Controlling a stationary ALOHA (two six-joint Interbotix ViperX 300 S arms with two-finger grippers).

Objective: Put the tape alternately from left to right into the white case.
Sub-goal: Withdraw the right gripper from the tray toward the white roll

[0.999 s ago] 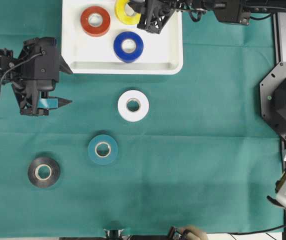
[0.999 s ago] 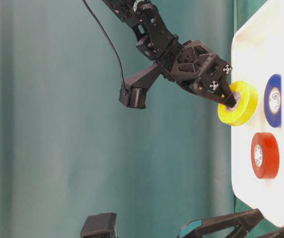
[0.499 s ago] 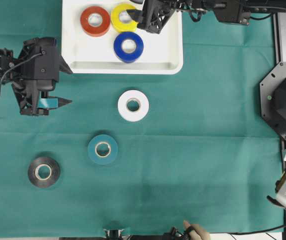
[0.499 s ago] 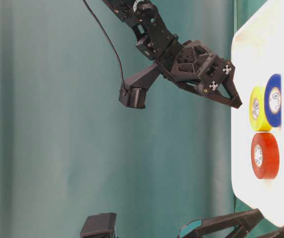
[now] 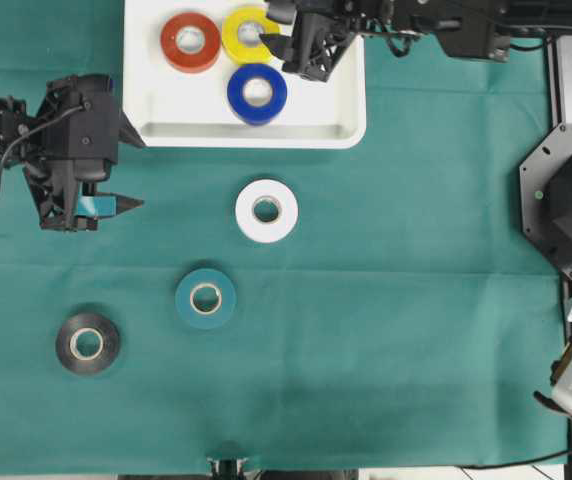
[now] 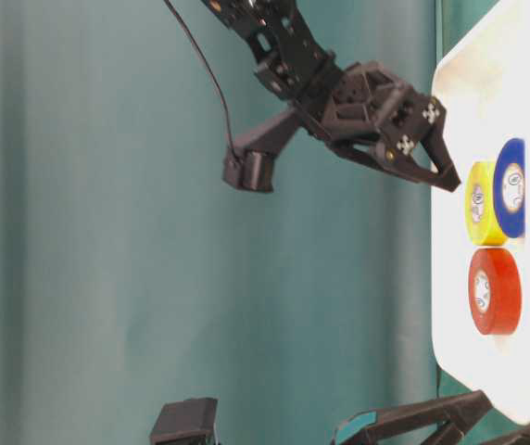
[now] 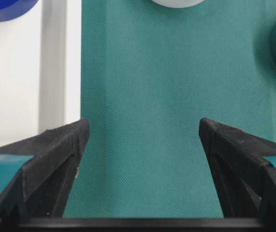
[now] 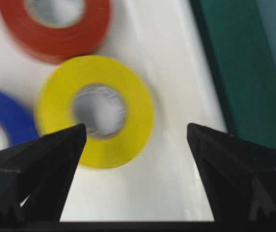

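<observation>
My left gripper moves to the teal roll next and closes on the roll's side (image 5: 192, 283) nearest that gripper, with one finger in the roll's hole.
The white case (image 5: 346, 110) at the top holds a red tape roll (image 5: 190, 41), a yellow roll (image 5: 249, 33) and a blue roll (image 5: 256, 93), all lying flat. My right gripper (image 5: 284, 40) hovers open above the case, just right of the yellow roll (image 8: 95, 110), with nothing between its fingers. On the green cloth lie a white roll (image 5: 266, 211), a teal roll (image 5: 205, 298) and a black roll (image 5: 87, 344). Over the cloth left of the case, my left gripper (image 5: 131, 172) stands open and empty (image 7: 143, 130).
A grey robot base (image 5: 566, 205) and a metal strip stand at the right edge of the table. The case rim (image 7: 73, 72) runs close beside my left finger. The green cloth covers the whole table.
My right gripper opened and let go of the yellow roll, which now lies flat in the case beside the red and blue rolls. The gripper has drawn back slightly to the right. The left arm stayed still.
</observation>
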